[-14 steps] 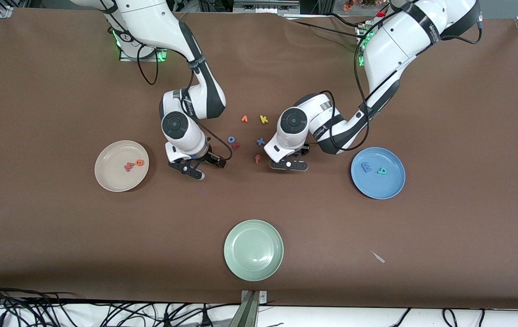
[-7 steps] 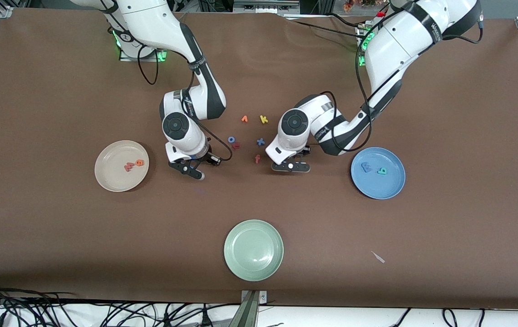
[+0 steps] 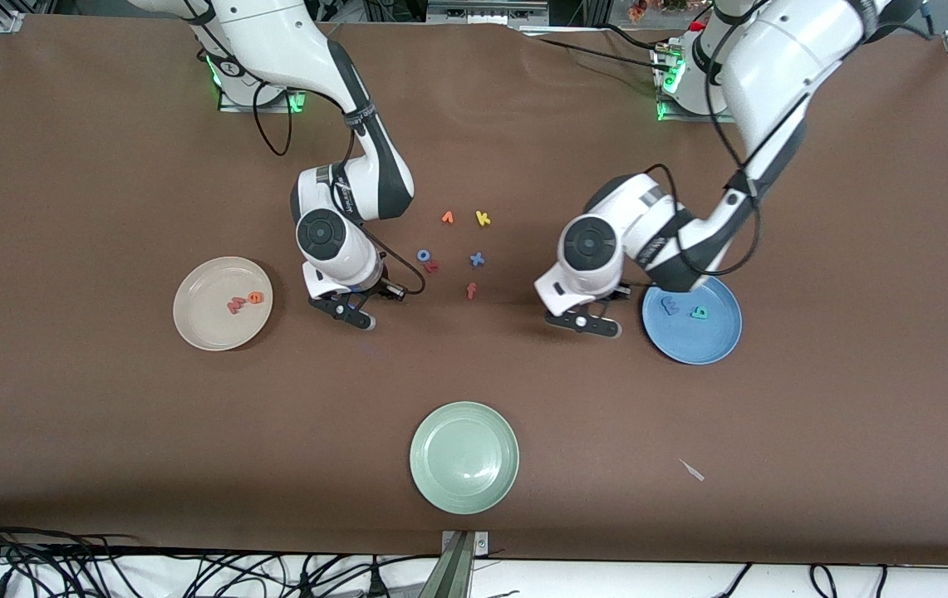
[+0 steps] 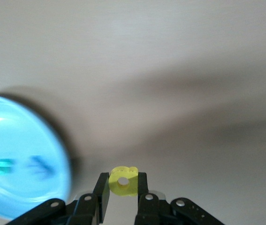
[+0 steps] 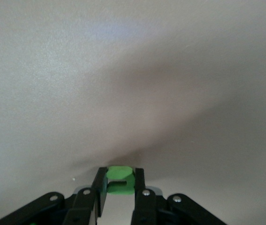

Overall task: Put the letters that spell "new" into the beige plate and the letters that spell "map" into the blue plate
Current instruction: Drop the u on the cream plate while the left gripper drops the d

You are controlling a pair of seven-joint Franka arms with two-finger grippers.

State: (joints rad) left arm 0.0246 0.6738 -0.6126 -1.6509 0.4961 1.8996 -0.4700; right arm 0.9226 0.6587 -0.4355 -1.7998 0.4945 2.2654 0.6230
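Next, my left gripper releases the yellow "p" between the teal "a" and the blue plate's rim point(image 3: 690, 347) point(image 4: 3, 119) closest to the front camera.
My left gripper point(image 3: 586, 324) is shut on the yellow "p" point(image 4: 124, 181) and hangs just off the rim of the blue plate point(image 3: 706, 340), on the side toward the loose letters. In that plate lie the blue "m" point(image 3: 670, 306) and the teal "a" point(image 3: 699, 313). The left wrist view shows the blue plate point(image 4: 20, 187) close beside the held letter. My right gripper point(image 3: 349, 314) is low at the table between the beige plate point(image 3: 208, 324) and the loose letters, shut on the green "n" point(image 5: 120, 180). The salmon "w" point(image 3: 235, 306) and orange "e" point(image 3: 254, 297) lie in the beige plate.
Several loose letters lie between the arms: a yellow "k" point(image 3: 483, 218), an orange one point(image 3: 447, 218), a blue "o" point(image 3: 423, 255), a red "r" point(image 3: 432, 267), a blue one point(image 3: 478, 259) and a salmon "f" point(image 3: 471, 290). A pale green plate point(image 3: 464, 457) sits nearest the front camera.
The left gripper has carried the yellow "p" from beside the loose letters over to the blue plate's rim. The right gripper has closed on the green "n" and stayed in place.
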